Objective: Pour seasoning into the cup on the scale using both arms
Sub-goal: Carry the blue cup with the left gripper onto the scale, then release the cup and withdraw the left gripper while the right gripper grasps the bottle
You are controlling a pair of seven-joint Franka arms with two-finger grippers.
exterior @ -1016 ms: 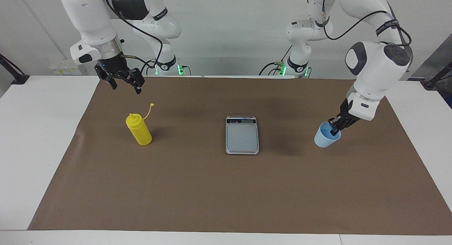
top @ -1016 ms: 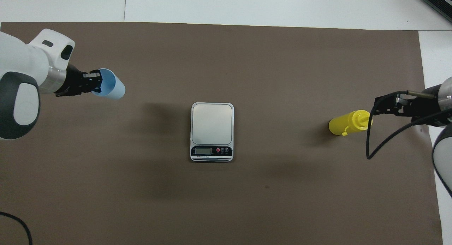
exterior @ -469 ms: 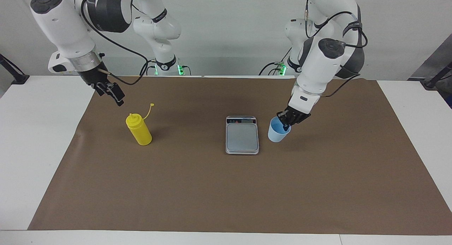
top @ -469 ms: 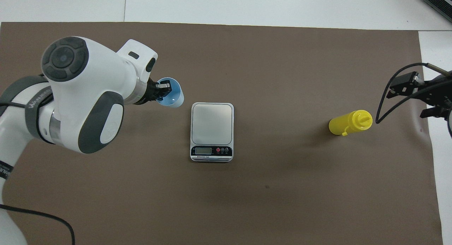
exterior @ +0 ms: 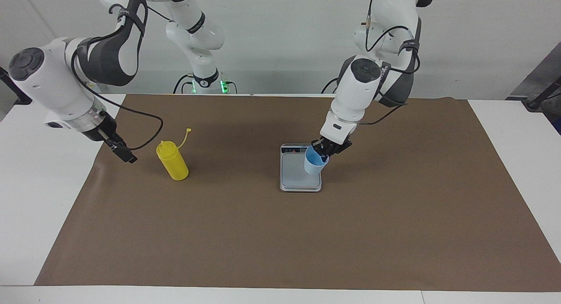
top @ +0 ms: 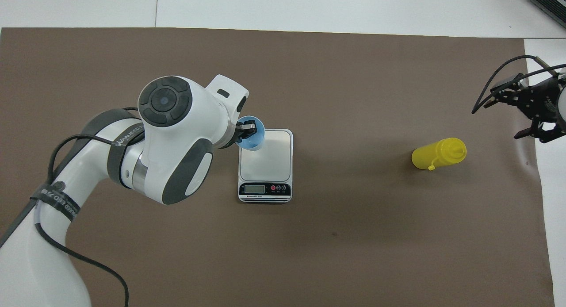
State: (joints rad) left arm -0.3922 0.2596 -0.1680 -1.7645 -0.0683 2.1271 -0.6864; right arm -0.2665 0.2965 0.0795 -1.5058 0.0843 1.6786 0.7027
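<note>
Next, I let go of the light-blue cup with my left gripper near the middle of the silver scale's plate [top: 266, 148]. The cup now hangs above the plate's edge.
My left gripper [exterior: 323, 151] [top: 247, 129] is shut on the rim of the light-blue cup [exterior: 314, 162] [top: 253, 138]. The cup hangs slightly tilted over the silver scale [exterior: 299, 174] [top: 265, 159], above the plate's edge toward the left arm's end. The yellow seasoning bottle [exterior: 173, 161] [top: 437, 153] stands upright on the mat toward the right arm's end, its cap strap sticking up. My right gripper [exterior: 127, 156] [top: 501, 121] is open and raised beside the bottle, a short way off and not touching it.
A brown mat [exterior: 280, 234] covers most of the white table [exterior: 39, 172]. A smaller white arm base with green lights [exterior: 206, 83] stands at the robots' edge of the table. The scale's dark display strip [top: 264, 189] lies along its edge nearest the robots.
My left arm carried the cup from the left arm's end of the mat to over the scale. My right gripper came down and out, from over the bottle to beside it.
</note>
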